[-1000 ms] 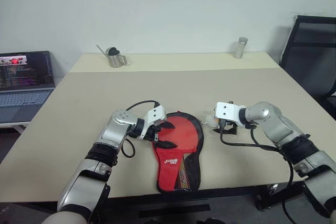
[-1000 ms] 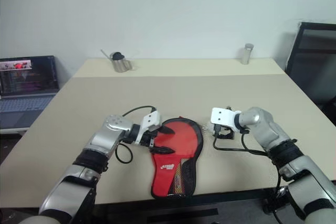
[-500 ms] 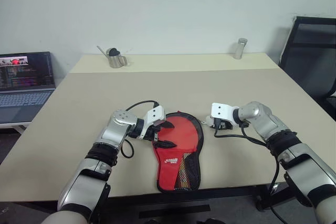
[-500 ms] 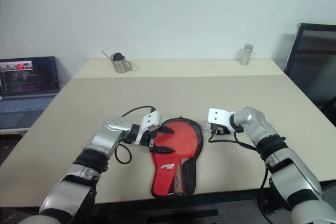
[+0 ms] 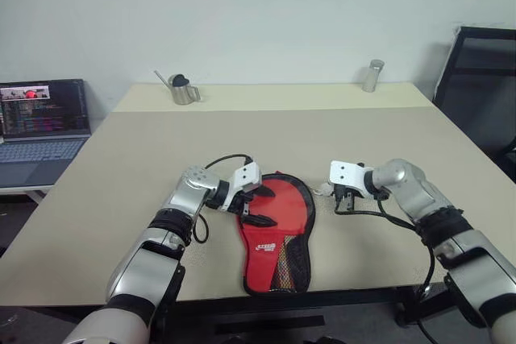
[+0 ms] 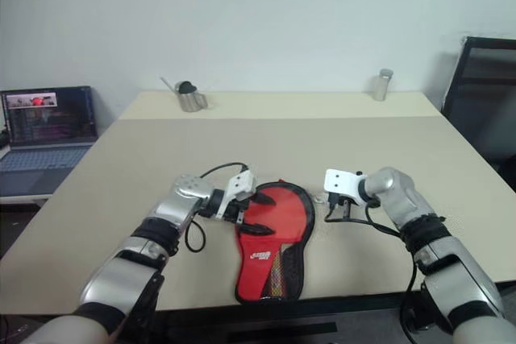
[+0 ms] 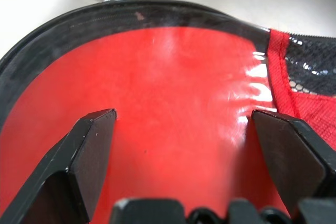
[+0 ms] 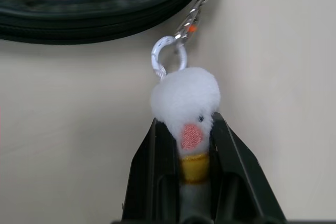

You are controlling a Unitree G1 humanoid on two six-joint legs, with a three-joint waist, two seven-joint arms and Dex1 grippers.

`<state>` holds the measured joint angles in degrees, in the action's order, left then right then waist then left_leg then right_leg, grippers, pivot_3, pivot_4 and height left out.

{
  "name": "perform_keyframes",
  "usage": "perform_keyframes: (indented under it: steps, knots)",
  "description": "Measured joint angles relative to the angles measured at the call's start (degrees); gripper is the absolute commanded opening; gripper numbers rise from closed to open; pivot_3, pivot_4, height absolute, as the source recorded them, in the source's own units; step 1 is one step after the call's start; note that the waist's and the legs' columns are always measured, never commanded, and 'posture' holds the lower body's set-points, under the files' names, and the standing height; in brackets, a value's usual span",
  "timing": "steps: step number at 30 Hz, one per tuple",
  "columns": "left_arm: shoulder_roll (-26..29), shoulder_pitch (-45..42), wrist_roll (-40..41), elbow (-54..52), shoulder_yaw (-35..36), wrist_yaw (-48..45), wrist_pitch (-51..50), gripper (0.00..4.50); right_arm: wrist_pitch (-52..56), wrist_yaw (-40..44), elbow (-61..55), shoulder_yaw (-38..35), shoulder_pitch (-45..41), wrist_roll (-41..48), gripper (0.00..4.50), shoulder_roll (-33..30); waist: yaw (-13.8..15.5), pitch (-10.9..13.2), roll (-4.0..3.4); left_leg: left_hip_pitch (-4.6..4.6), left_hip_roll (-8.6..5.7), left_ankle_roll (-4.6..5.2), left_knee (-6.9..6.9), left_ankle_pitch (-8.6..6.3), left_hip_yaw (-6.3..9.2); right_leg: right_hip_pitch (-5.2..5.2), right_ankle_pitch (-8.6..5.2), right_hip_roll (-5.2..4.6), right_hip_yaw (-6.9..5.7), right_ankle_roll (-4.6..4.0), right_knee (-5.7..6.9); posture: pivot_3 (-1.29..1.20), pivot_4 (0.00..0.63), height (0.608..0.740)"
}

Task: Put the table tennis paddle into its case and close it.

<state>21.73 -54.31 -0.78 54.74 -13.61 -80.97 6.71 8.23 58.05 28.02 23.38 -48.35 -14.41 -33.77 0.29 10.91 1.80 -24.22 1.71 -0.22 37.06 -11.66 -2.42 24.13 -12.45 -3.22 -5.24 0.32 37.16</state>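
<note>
Next, the right gripper should pull the white fluffy charm on the case's zipper pull along the mesh pocket to the table's front edge (image 5: 299,315); it's too early to release it.
The case (image 5: 276,227) lies flat near the table's front edge, red side up, with its black zipper rim (image 7: 131,14) and mesh pocket (image 7: 310,69) showing. The table tennis paddle is hidden. My left gripper (image 5: 256,205) is open over the round red part of the case, its black fingers (image 7: 86,145) spread wide just above the glossy red surface. Just right of the case, my right gripper (image 8: 188,121) is shut on a white fluffy charm (image 8: 184,95). The charm hangs by a ring (image 8: 168,56) from the case's zipper pull.
A small metal watering can (image 5: 179,89) and a metal cylinder (image 5: 370,75) stand at the table's far edge. An open laptop (image 5: 40,118) sits on a stand to the left. A black chair (image 5: 480,78) is at the right. The beige tabletop (image 5: 274,134) stretches wide beyond the case.
My right gripper has closed its fingers on the white charm beside the case. The left gripper stays open over the red face. The view has shifted slightly.
</note>
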Motion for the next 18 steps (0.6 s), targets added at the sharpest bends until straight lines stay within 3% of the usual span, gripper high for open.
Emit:
perform_keyframes:
  steps: [8, 18]
  knots:
    - [-1.78, -0.42, -0.07, 2.66, 0.06, -0.67, 2.57, 4.50, 7.04, 2.24, -11.02, -1.55, 5.43, 0.49, 0.26, -2.09, 0.23, -0.06, -0.07, 0.03, -0.01, 0.00, -0.01, 0.00, 0.02, -0.04, -0.01, 0.00, -0.02, 0.00, -0.03, 0.00, 0.150, 0.740]
    - [-4.04, -0.60, -0.02, 4.31, 0.47, -0.41, 1.32, 4.50, 18.27, 8.66, -34.14, -4.22, 18.50, 4.68, 0.25, -12.11, 1.22, -0.47, -0.40, 0.04, -0.02, 0.00, 0.01, -0.02, 0.07, -0.09, -0.02, -0.03, -0.08, 0.01, -0.11, 0.00, 0.150, 0.740]
